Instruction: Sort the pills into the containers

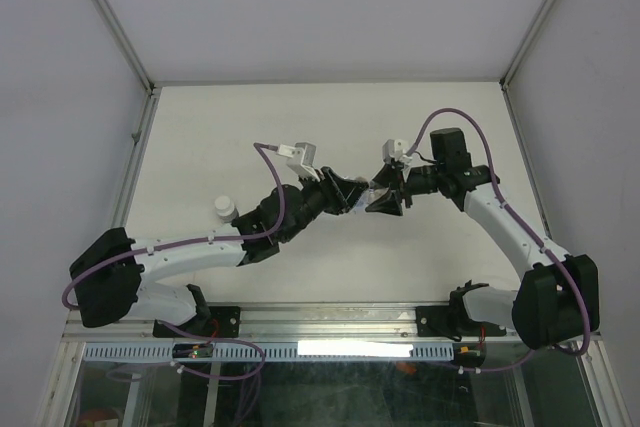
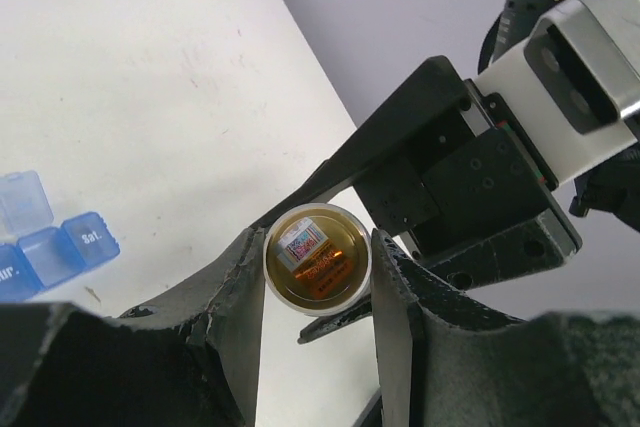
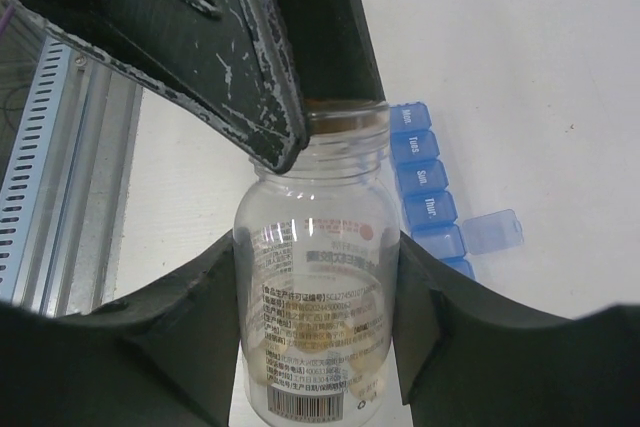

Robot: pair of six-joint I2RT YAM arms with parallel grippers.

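Observation:
Next, the left gripper releases the gold bottle cap on the table (image 1: 257,184) between the white round cap and blue strip.
A small clear bottle (image 3: 315,297) is held between both grippers over the middle of the table (image 1: 440,137). My right gripper (image 3: 318,247) is shut on its body. My left gripper (image 2: 317,247) is shut on its gold cap, and the left wrist view looks straight at the round face of the cap, with an orange and white label on it. The pills (image 3: 365,362) show as a few yellow-tan shapes through the bottle's clear side. The containers (image 3: 425,187) are a blue strip of day-marked compartments on the table beside the bottle, with one lid (image 3: 495,230) flipped open. In the top view the left gripper (image 1: 350,193) and right gripper (image 1: 385,202) meet tip to tip.
A small bottle with a white round top stands on the table just behind the left forearm. The containers (image 2: 50,237) also show at the left edge of the left wrist view. White walls close the table on three sides, and a metal rail (image 1: 330,322) runs along the near edge.

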